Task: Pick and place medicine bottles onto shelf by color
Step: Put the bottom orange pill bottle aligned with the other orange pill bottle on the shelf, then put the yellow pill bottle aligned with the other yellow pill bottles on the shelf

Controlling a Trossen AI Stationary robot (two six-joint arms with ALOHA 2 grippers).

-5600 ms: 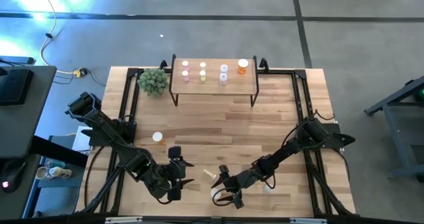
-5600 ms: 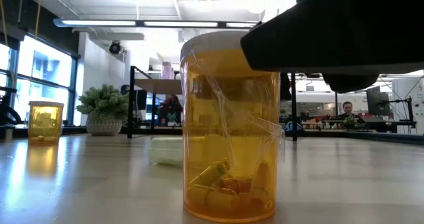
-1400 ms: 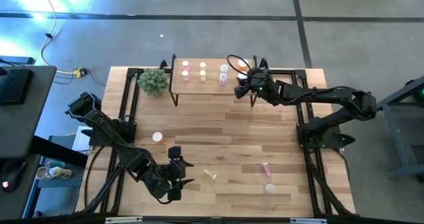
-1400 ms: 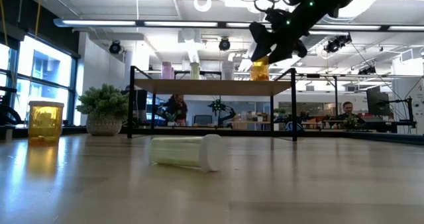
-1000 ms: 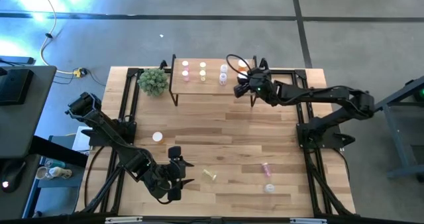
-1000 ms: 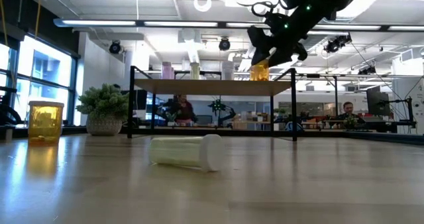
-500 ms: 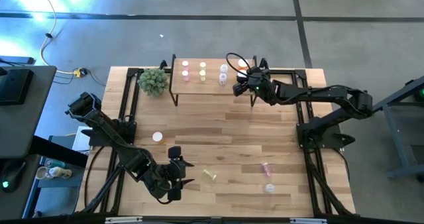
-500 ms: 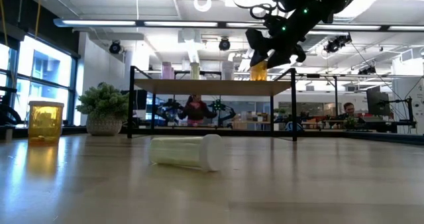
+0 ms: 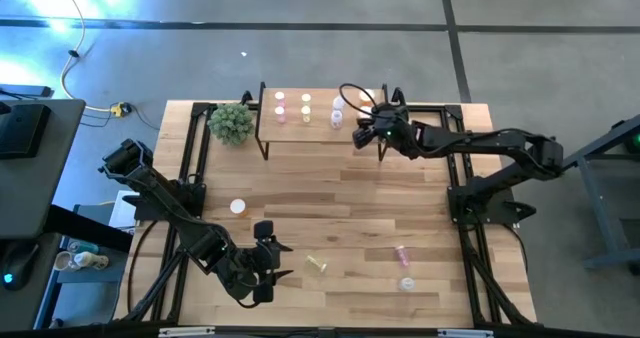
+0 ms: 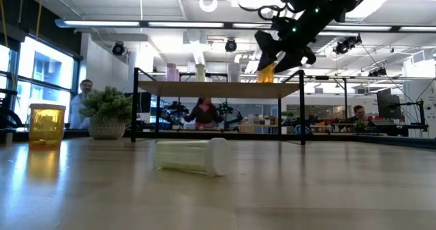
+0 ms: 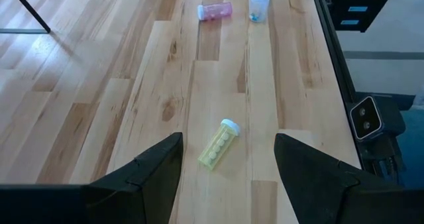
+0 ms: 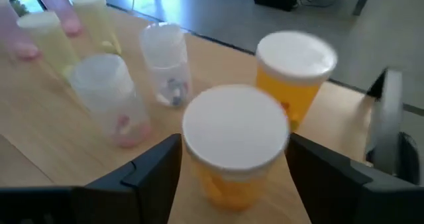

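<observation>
Next, I close my left gripper on the bottom end of the yellow-green bottle point(image 9: 312, 260) point(image 11: 211, 157) that lies on the table, away from the bottle's white cap.
The shelf point(image 9: 310, 131) stands at the table's far edge, with pink point(image 9: 280, 106), yellow-green point(image 9: 306, 106), clear point(image 9: 338, 110) and orange medicine bottles upright on it. My right gripper point(image 12: 235, 177) is at the shelf's right end, open. Its fingers flank a white-capped orange bottle point(image 12: 233, 151) that stands upright on the shelf top, in front of a second orange bottle point(image 12: 295, 71). My left gripper point(image 11: 225, 177) waits open near the table's near edge, with nothing between its fingers. A yellow-green bottle point(image 11: 218, 143) lies on its side just beyond it. My right gripper has one finger point(image 12: 156, 168) on each side of the orange bottle's cap point(image 12: 199, 134). It comes from the table's right side, slanting slightly down. Whether the fingers touch the bottle I cannot tell. The bottle stands upright on the shelf top.
An orange bottle point(image 9: 238, 207) stands on the table at the left. A pink bottle point(image 9: 401, 252) lies and a clear bottle point(image 9: 406, 284) stands at the near right. A potted plant point(image 9: 232, 123) stands left of the shelf. Black frame rails run along the table's sides.
</observation>
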